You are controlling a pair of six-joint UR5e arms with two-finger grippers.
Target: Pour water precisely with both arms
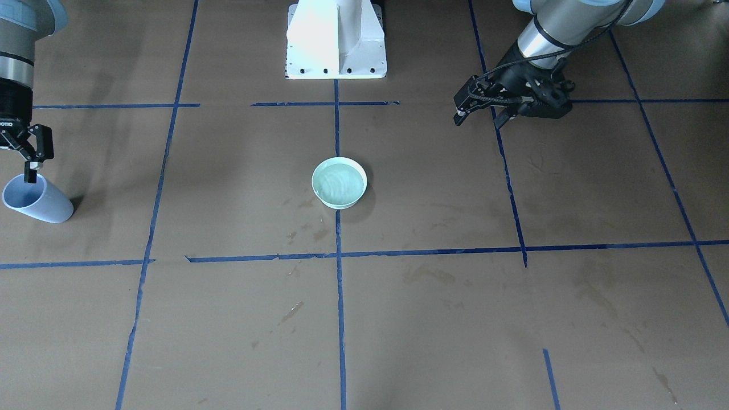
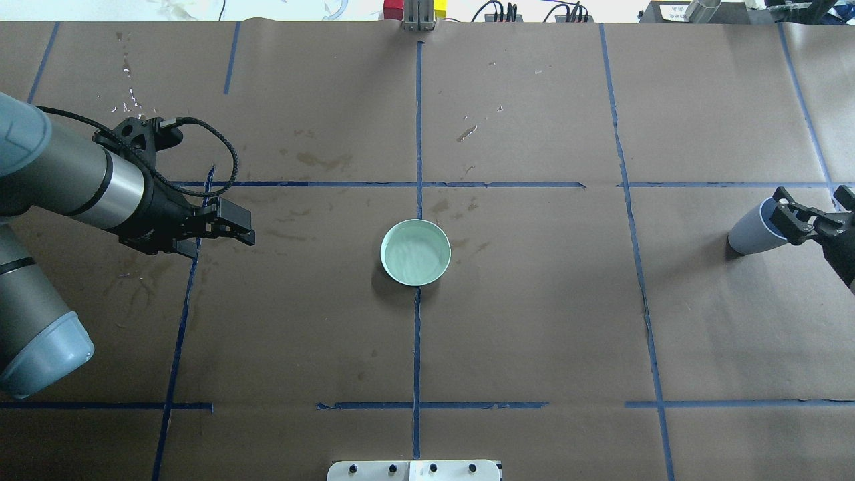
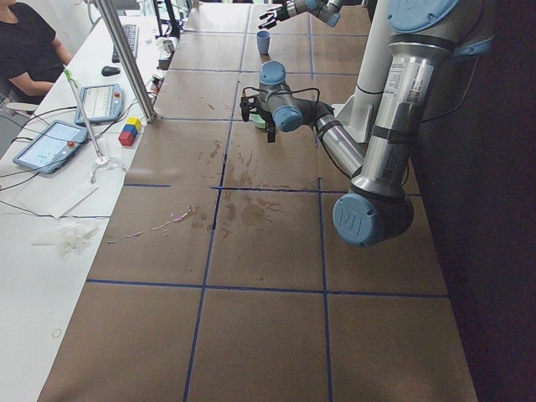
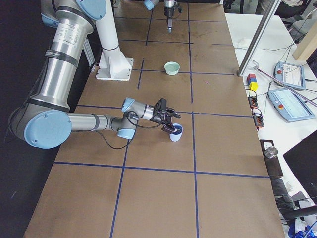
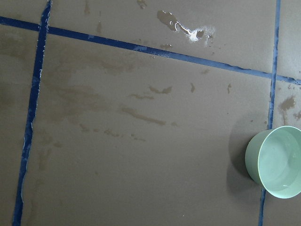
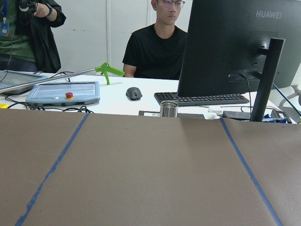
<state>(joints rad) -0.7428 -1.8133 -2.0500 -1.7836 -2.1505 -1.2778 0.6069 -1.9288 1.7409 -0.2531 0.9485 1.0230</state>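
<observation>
The robot's left gripper needs to move to the mint-green bowl and close on the bowl's rim [image 1: 365, 176] [image 5: 258, 165], on the bowl's side away from the pale blue cup.
A mint-green bowl [image 1: 319, 171] stands at the table's centre with clear water [image 1: 340, 187] in it; it also shows in the overhead view [image 2: 391, 235] and the left wrist view [image 5: 253, 162]. A pale blue cup [image 1: 42, 204] stands at the robot's right side. My right gripper [image 2: 811, 198] is open just over the cup [image 2: 749, 235], with one of its fingers [image 1: 32, 171] at the rim. I cannot see whether the cup holds water. My left gripper [image 2: 220, 244] is open and empty, high over the table, well to the robot's left of the bowl.
The white pedestal base [image 1: 336, 40] stands behind the bowl. Small water spills [image 2: 127, 100] and dried stains [image 5: 141, 115] mark the brown paper. Tablets [image 4: 290, 101], coloured blocks [image 4: 252, 82], a monitor [image 6: 235, 42] and operators [image 6: 157, 44] are beyond the far edge.
</observation>
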